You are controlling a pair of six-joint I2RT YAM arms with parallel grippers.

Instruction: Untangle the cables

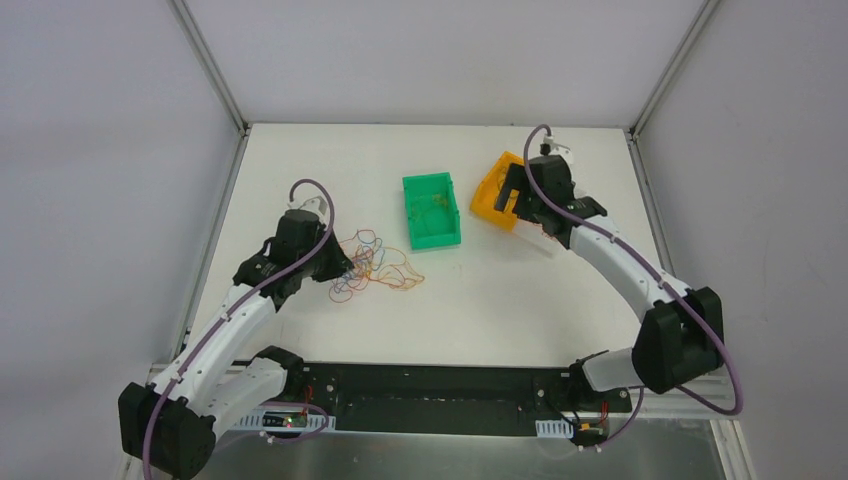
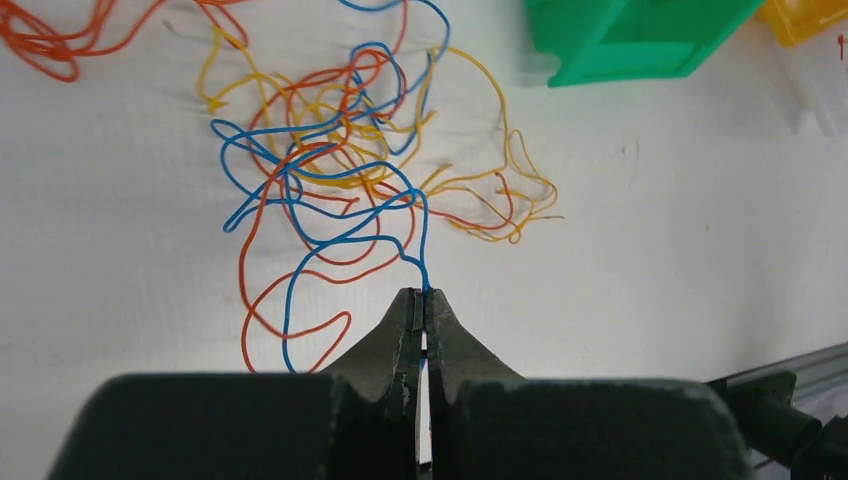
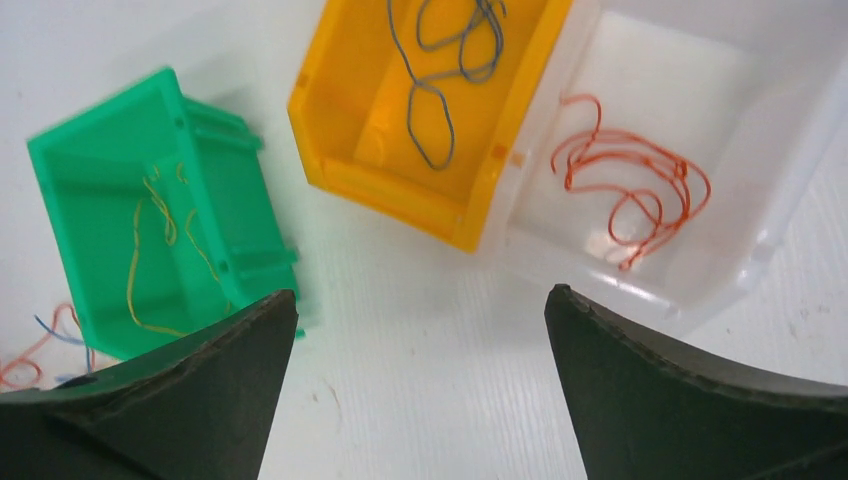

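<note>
I will next close my right gripper on the outer loop (image 1: pixel 422 279) of the yellow cable, at the tangle's edge near the green bin.
The cables (image 1: pixel 375 265) lie as a loose tangle of blue, orange-red and yellow strands (image 2: pixel 340 170) on the white table, left of centre. My left gripper (image 2: pixel 423 293) is shut on a blue cable (image 2: pixel 340 240) at the near edge of the tangle, and the strand runs up from the fingertips into the heap. In the top view this gripper (image 1: pixel 340 262) sits at the tangle's left side. My right gripper (image 3: pixel 420 292) stands wide open with nothing between its fingers. It hovers over bare table by the bins at the back right (image 1: pixel 515 195).
A green bin (image 3: pixel 100 170) holds a yellow strand (image 3: pixel 150 240). A yellow bin (image 3: pixel 340 110) holds a dark blue strand (image 3: pixel 440 90), and beside it a clear white bin (image 3: pixel 740 150) holds an orange strand (image 3: pixel 625 180). Metal frame rails run along the table's sides.
</note>
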